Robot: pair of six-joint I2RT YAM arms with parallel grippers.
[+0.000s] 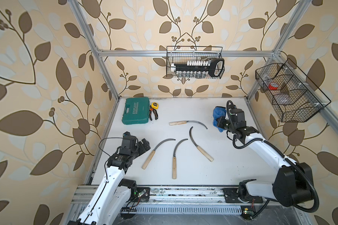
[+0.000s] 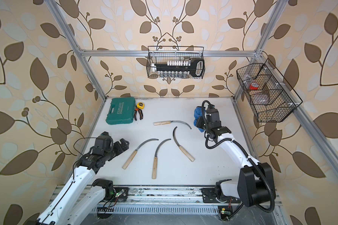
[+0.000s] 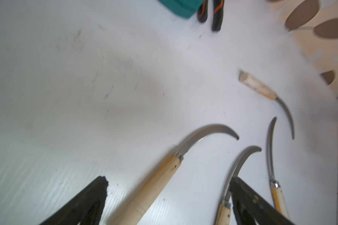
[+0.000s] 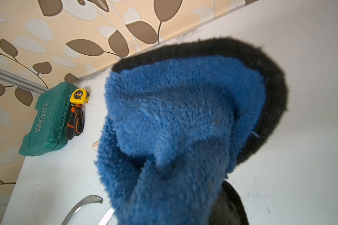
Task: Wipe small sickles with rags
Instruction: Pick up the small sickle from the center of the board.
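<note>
My left gripper is going to close near the wooden handle's end (image 1: 145, 165), away from the blade, on the sickle closest to it.
Several small sickles with pale wooden handles and curved grey blades lie spread over the white table (image 1: 232, 171). One (image 1: 187, 123) lies toward the back, one (image 1: 200, 145) at the centre, and two (image 1: 156, 152) (image 1: 175, 157) nearer the front. My left gripper (image 1: 145, 146) is open, low beside the leftmost sickle (image 3: 164, 175), whose handle runs between the fingers (image 3: 98, 194) in the left wrist view. My right gripper (image 1: 220, 121) at the back right is shut on the blue rag (image 4: 183, 116), which bunches up with its dark trim and hides the jaws.
A green tool case (image 1: 136, 111), a yellow tape measure (image 1: 154, 105) and orange-handled pliers (image 1: 153, 115) sit at the back left corner. A wire basket (image 1: 195, 62) with a socket set hangs on the back wall. Another basket (image 1: 289, 91) hangs on the right frame.
</note>
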